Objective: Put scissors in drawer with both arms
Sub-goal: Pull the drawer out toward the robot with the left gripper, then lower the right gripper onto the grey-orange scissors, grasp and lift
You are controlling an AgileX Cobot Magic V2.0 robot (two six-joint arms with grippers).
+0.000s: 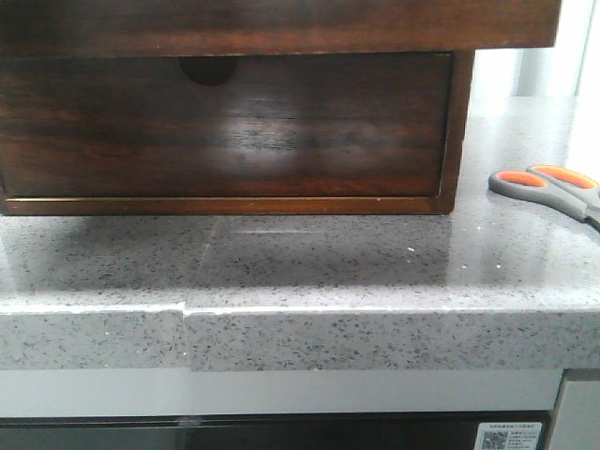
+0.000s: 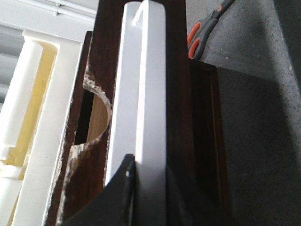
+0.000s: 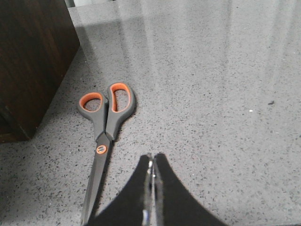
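The robot's right gripper needs to close on the orange-ringed screw point(image 1: 596, 225) point(image 3: 101, 149) of the scissors, where the dark blades meet the grey handles.
The scissors point(image 1: 548, 187), with grey handles and orange-lined loops, lie flat on the counter to the right of the cabinet. They also show in the right wrist view point(image 3: 106, 122) and far off in the left wrist view point(image 2: 200, 35). The drawer point(image 2: 176, 94) is dark brown wood with a scooped cut-out. My left gripper point(image 2: 149, 162) is shut on a long white box-like object. My right gripper point(image 3: 154, 157) is shut and empty above the counter, just beside the scissors' blades. Neither gripper shows in the front view.
A dark wooden cabinet point(image 1: 450, 131) stands on the speckled grey counter point(image 1: 309, 262). Its lower drawer front point(image 1: 225, 131) has a small half-round notch. A dark wooden band point(image 1: 281, 23) juts out above it. A cream plastic rack point(image 2: 33, 117) lies beyond the drawer.
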